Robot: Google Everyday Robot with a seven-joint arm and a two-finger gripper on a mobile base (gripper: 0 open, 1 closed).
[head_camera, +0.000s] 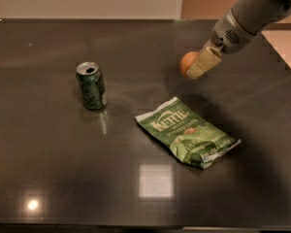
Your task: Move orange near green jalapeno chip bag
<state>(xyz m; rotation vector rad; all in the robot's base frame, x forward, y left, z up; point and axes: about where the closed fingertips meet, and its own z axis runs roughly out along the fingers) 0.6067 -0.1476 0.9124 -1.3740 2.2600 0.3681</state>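
Next, my gripper lets go of the orange on the table against the far long edge of the green jalapeno chip bag (212, 109).
The orange (185, 63) is small and round and is held in my gripper (193, 69) above the dark table, in the upper right of the camera view. One tan finger (204, 61) covers the orange's right side. The gripper is shut on the orange. The green jalapeno chip bag (186, 132) lies flat on the table below the gripper, with white "Kettle" lettering and white sealed ends. The orange hangs above and slightly beyond the bag's far end.
A green soda can (91, 85) stands upright at the left of the table (48, 169). My arm (254, 8) reaches in from the upper right. The table's right edge runs close to the arm. Light glares show on the near part of the tabletop.
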